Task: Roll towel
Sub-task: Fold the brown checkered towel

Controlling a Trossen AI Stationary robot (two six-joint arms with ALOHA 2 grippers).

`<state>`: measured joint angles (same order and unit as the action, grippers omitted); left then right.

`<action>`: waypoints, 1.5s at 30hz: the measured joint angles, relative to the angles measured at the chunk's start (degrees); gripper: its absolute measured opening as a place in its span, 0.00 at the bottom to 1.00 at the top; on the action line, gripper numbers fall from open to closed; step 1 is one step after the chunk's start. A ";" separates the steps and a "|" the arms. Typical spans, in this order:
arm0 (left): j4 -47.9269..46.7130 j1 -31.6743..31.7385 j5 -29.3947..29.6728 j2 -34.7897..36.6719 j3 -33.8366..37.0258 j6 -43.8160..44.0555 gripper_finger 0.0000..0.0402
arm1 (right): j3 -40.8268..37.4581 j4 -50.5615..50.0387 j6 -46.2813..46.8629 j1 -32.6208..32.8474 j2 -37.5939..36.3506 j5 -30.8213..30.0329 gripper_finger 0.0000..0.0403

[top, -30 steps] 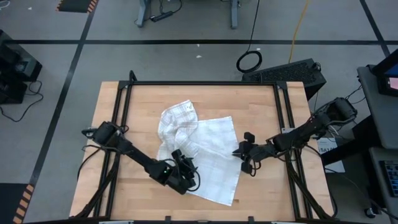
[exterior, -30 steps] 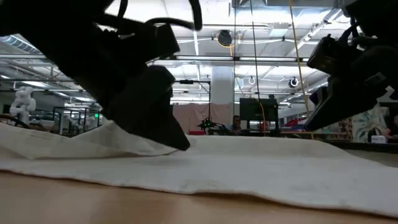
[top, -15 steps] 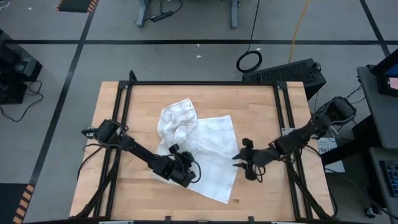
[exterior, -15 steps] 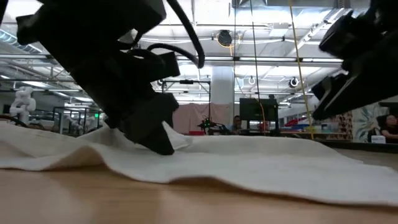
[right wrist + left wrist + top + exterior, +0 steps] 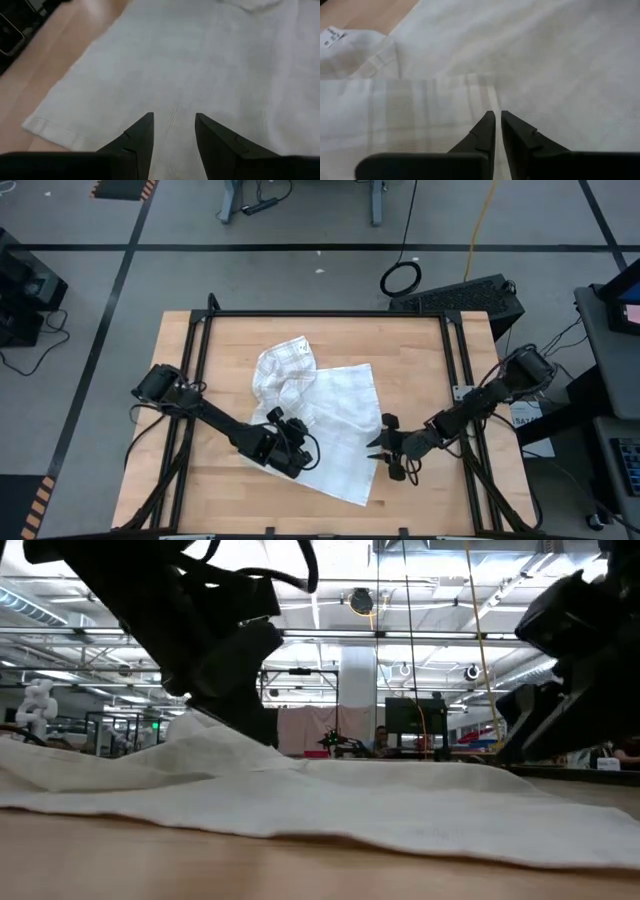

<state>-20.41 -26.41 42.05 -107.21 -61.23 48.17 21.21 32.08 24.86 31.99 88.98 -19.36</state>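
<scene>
A white towel flap lies folded over the towel's flat part; I will pull the flap's edge (image 5: 491,90) open with my left gripper before rolling.
The white towel (image 5: 320,415) with a faint grey check lies on the wooden table (image 5: 200,360). Its far left part (image 5: 285,375) is bunched up and the rest lies spread flat. My left gripper (image 5: 290,448) is shut on the towel's near left part. In the low view the cloth (image 5: 215,740) rises in a peak up to that gripper. My right gripper (image 5: 385,448) stands open low over the towel's right edge. In its wrist view, flat cloth (image 5: 172,80) shows between and beyond its fingers (image 5: 142,132). My left gripper pinches a raised fold of the towel (image 5: 492,102) between its two fingers, slanting down from the table's near left. The pinched cloth is lifted off the table and slopes down on both sides to the part that lies flat. Whether it holds one layer or several does not show. My right gripper: I cannot tell whether its fingertips touch the cloth.
Black rails (image 5: 195,350) frame the table at left, right and far side. Bare wood shows at the far side and along the near edge (image 5: 210,505). A keyboard (image 5: 455,292) lies off the table's right side, and a coiled cable (image 5: 400,278) beyond its far side.
My left gripper has risen and gone a little toward the table's far left, drawing a peak of the towel up with it; the rest stays flat. The towel's near corner has slid slightly left. My right gripper has gone toward the near edge and sunk lower.
</scene>
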 joint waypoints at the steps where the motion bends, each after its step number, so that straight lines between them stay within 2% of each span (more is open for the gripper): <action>1: -0.14 0.14 -0.07 -0.35 0.00 0.94 0.10 | 0.00 0.37 0.38 0.00 0.92 0.02 0.33; 7: 4.09 1.17 -1.01 -2.62 -0.05 0.79 0.23 | 0.00 0.84 3.03 -0.09 4.76 0.24 0.33; 12: 4.46 2.00 4.88 -4.41 0.06 -2.24 0.36 | 0.11 2.13 4.19 -0.09 6.70 -0.18 0.33; 18: 13.57 4.70 2.64 -4.27 0.00 -9.66 0.37 | 0.15 2.71 4.60 -0.02 7.14 -0.28 0.33; 26: 11.90 6.99 0.70 -4.25 0.00 -7.55 0.37 | 0.09 3.18 4.46 -0.02 7.25 -0.01 0.33; 29: 12.37 6.86 -0.32 -4.25 0.00 -7.44 0.36 | 0.09 3.13 4.42 0.00 7.25 -0.02 0.33; 35: 12.88 6.47 -1.42 -6.91 0.04 -5.34 0.25 | 0.04 3.21 4.07 -0.01 7.25 -0.02 0.33; 42: 12.82 5.22 4.51 -8.14 0.04 -4.37 0.03 | 0.02 3.00 4.21 -0.01 7.25 0.09 0.33; 45: 12.08 4.30 4.66 -7.30 0.07 -3.43 0.03 | 0.03 2.94 4.25 -0.02 7.22 0.12 0.33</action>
<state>-8.33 -22.11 46.71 -114.51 -61.17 44.74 21.24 35.02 29.11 31.97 96.20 -19.23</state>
